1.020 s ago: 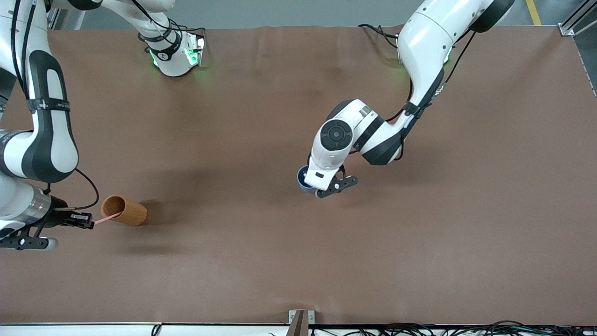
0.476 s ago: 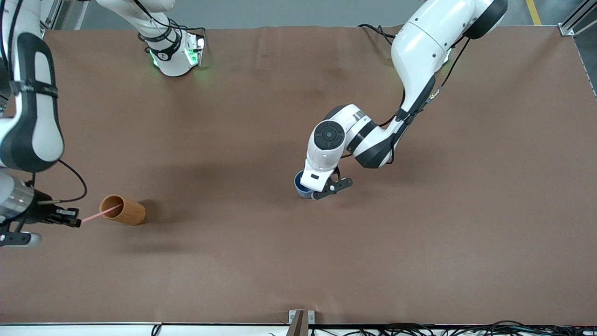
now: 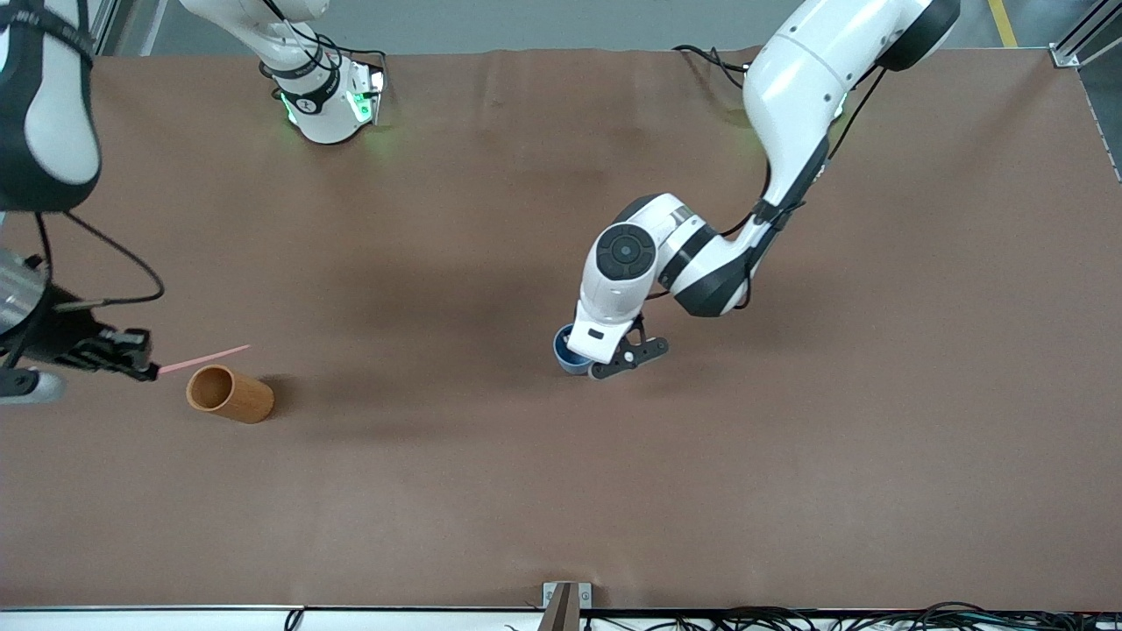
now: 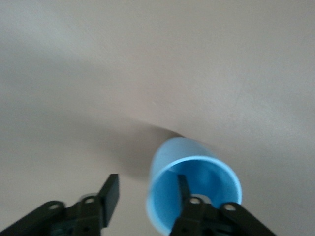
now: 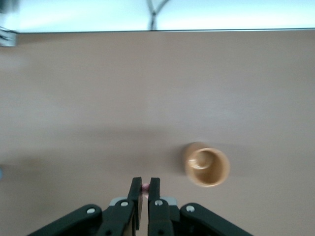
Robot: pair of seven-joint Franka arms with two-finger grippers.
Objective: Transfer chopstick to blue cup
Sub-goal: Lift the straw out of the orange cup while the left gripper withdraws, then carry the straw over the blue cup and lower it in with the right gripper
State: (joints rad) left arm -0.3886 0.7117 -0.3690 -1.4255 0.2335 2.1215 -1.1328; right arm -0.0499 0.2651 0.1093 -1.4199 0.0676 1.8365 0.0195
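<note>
Once released by my right gripper, the pink chopstick will rest inside the blue cup (image 3: 580, 359), leaning on its far rim from the arm bases.
The pink chopstick (image 3: 203, 358) hangs in the air, roughly level, just above the orange-brown cup (image 3: 230, 394). My right gripper (image 3: 147, 367) is shut on one end of it. In the right wrist view a pink bit of the chopstick (image 5: 145, 187) shows between the closed fingers of the right gripper (image 5: 145, 182). The blue cup (image 3: 564, 350) stands near the middle of the table. My left gripper (image 3: 585, 358) is open at its rim. In the left wrist view one finger (image 4: 182, 186) is inside the blue cup (image 4: 162, 162) and the other finger (image 4: 111, 192) is outside, clear of the wall.
The orange-brown cup (image 5: 207, 164) stands upright toward the right arm's end of the table. The brown table cover (image 3: 789, 456) is bare around both cups. The right arm's base (image 3: 329, 101) sits at the table's edge by the robots.
The right gripper has drawn the chopstick out of the orange-brown cup and lifted it clear. The left gripper's jaws have opened off the blue cup's wall.
</note>
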